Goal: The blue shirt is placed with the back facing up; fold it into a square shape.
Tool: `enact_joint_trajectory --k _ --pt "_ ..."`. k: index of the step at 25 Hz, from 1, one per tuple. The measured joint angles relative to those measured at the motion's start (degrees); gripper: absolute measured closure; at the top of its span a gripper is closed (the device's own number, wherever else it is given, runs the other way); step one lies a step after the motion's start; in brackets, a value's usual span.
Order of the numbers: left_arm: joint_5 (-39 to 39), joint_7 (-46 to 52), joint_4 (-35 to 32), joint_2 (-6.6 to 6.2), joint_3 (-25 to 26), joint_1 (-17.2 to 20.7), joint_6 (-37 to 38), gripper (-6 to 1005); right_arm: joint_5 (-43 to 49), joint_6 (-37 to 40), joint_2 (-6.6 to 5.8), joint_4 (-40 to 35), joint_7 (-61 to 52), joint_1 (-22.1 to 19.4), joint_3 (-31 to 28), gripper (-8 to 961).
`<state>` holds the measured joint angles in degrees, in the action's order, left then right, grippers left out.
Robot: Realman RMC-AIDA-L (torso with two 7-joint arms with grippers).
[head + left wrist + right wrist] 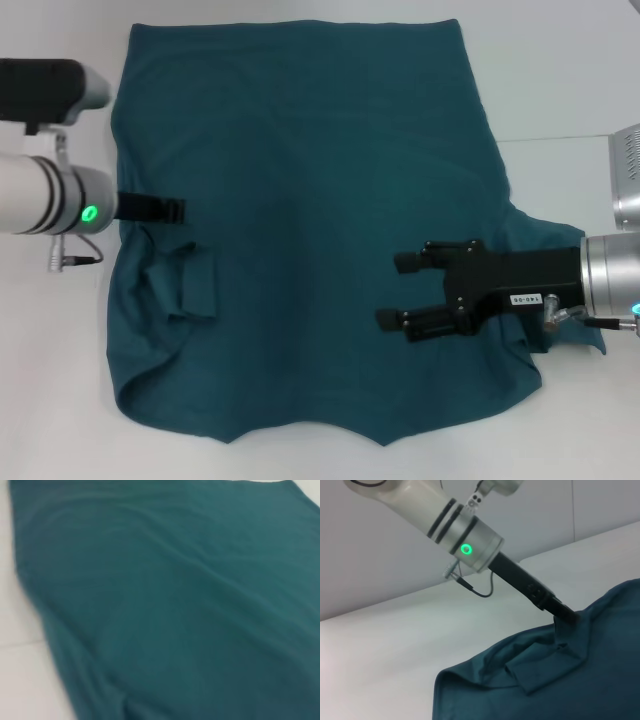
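The folded sleeve's upper part bunches beside the shirt's edge, so the robot's left gripper will take the fabric closer to that edge (146, 229) and pull it inward over the shirt's body.
The blue shirt (300, 200) lies spread flat on the white table (560, 80), plain side up, and fills the left wrist view (175, 605). Its left sleeve (185, 285) is folded inward onto the body. My left gripper (178, 210) reaches in at the shirt's left edge just above that sleeve. In the right wrist view the left gripper (567, 616) is shut, with the fabric (560, 680) drawn up to its tip. My right gripper (398, 291) hovers open over the right half of the shirt, near the right sleeve (545, 235), holding nothing.
Bare white table (420, 645) surrounds the shirt on the left, right and far sides. The shirt's neckline (300, 432) lies close to the table's front edge. A table seam (560, 138) runs across at the right.
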<state>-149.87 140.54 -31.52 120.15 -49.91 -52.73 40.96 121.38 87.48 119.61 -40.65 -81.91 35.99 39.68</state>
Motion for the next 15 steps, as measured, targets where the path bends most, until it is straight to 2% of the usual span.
enact_joint_trajectory --k 6,10,12,15 --pt "0.1 5.4 -4.2 -0.56 0.2 4.4 1.2 895 0.0 0.1 0.00 0.0 0.0 0.1 0.2 12" --pt "0.1 6.2 -3.5 -0.60 0.3 4.6 -0.2 849 0.0 0.2 0.00 0.0 0.0 0.3 0.2 12" --pt "0.2 6.4 -2.5 -0.59 0.3 4.4 -1.3 607 0.0 0.3 0.00 0.0 -0.1 0.4 0.2 12" --pt "0.3 7.0 -0.3 -0.69 0.3 3.6 -3.4 486 0.0 0.3 0.01 0.0 -0.1 0.6 0.2 12"
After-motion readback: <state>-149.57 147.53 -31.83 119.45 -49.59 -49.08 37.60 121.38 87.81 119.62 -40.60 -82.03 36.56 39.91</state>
